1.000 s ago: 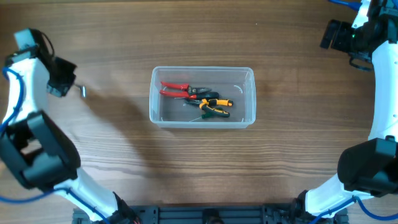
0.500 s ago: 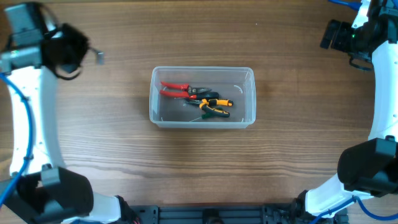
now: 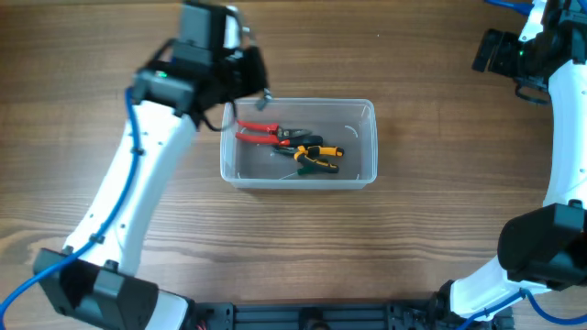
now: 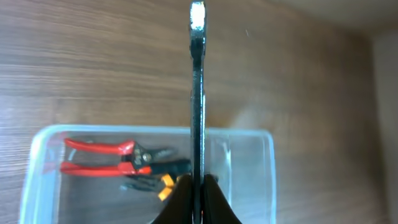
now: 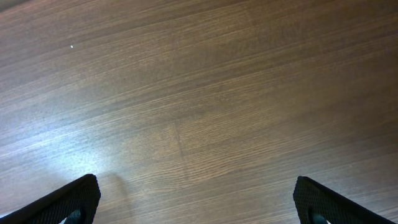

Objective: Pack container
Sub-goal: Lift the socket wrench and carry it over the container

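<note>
The thin silver metal tool, now held above the clear container, will be laid down by my left gripper across the jaws of the yellow-and-black pliers (image 3: 293,155) (image 4: 155,194).
The clear plastic container (image 3: 371,137) sits mid-table. Inside lie red-handled cutters (image 3: 258,131) and yellow-and-black pliers (image 3: 318,157). My left gripper (image 3: 262,92) hovers over the container's back left corner, shut on a thin silver metal tool. In the left wrist view the tool (image 4: 197,93) runs straight out from the shut fingers (image 4: 198,190), seen edge-on, above the container (image 4: 35,144) and the red cutters (image 4: 99,155). My right gripper (image 3: 490,51) is at the far right back, open and empty over bare wood (image 5: 196,205).
The wooden table (image 3: 183,238) surrounds the container. The left arm's white links (image 3: 138,183) cross the table left of the container. The right arm (image 3: 567,128) stands along the right edge.
My left arm has swung from the far left edge toward the middle, carrying the metal tool to above the container's back left corner. The right arm has not moved.
</note>
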Available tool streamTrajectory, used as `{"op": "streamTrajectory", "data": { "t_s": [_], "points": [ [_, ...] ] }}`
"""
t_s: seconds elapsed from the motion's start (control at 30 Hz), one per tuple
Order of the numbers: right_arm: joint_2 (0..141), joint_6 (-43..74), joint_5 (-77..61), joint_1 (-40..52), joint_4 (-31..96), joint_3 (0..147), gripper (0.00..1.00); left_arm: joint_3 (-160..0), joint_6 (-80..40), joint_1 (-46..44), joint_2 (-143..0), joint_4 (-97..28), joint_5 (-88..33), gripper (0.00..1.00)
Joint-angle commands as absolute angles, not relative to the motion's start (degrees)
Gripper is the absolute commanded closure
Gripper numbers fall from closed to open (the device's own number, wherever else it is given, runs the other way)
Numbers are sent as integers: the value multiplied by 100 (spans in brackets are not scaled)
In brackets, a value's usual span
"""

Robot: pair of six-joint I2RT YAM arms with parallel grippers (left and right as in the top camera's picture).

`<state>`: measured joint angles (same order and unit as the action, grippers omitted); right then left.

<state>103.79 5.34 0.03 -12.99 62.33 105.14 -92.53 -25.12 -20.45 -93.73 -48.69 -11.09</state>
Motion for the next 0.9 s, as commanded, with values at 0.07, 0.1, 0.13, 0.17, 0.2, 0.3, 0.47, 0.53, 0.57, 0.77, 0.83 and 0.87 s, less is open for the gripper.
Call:
{"op": "streamTrajectory", "data": {
  "t_s": [0.07, 0.1, 0.13, 0.17, 0.2, 0.3, 0.47, 0.53, 0.57, 0.77, 0.83, 0.87],
  "points": [
    [10254, 602, -43, -1278, 6217, 10613, 0, -9367, -698, -2884, -9262, -4954, -523, 96],
    [10254, 602, -43, -1278, 6217, 10613, 0, -9365, -445, -2965, -9262, -4971, -523, 96],
    [10254, 602, -43, -1278, 6217, 10613, 0, -9365, -14, -3079, -9262, -5006, -523, 96],
    [10254, 602, -43, -1278, 6217, 10613, 0, -9365, 340, -3151, -9262, -5046, -521, 96],
    [10254, 602, -43, -1278, 6217, 10613, 0, -9365, 620, -3199, -9262, -5076, -523, 96],
    [10254, 600, -43, -1278, 6217, 10613, 0, -9365, 1179, -3232, -9284, -5120, -526, 96],
    [10254, 602, -43, -1278, 6217, 10613, 0, -9365, 1962, -3232, -9349, -5271, -526, 96],
    [10254, 602, -43, -1278, 6217, 10613, 0, -9365, 2191, -3232, -9417, -5312, -528, 96],
    [10254, 600, -43, -1278, 6217, 10613, 0, -9365, 2250, -3232, -9459, -5328, -528, 96],
    [10254, 600, -43, -1278, 6217, 10613, 0, -9365, 2410, -3229, -9959, -5411, -526, 96],
    [10254, 602, -43, -1278, 6217, 10613, 0, -9365, 2410, -3232, -10197, -5411, -526, 96],
    [10254, 602, -43, -1278, 6217, 10613, 0, -9365, 2408, -3229, -10326, -5411, -526, 96]
  ]
}}
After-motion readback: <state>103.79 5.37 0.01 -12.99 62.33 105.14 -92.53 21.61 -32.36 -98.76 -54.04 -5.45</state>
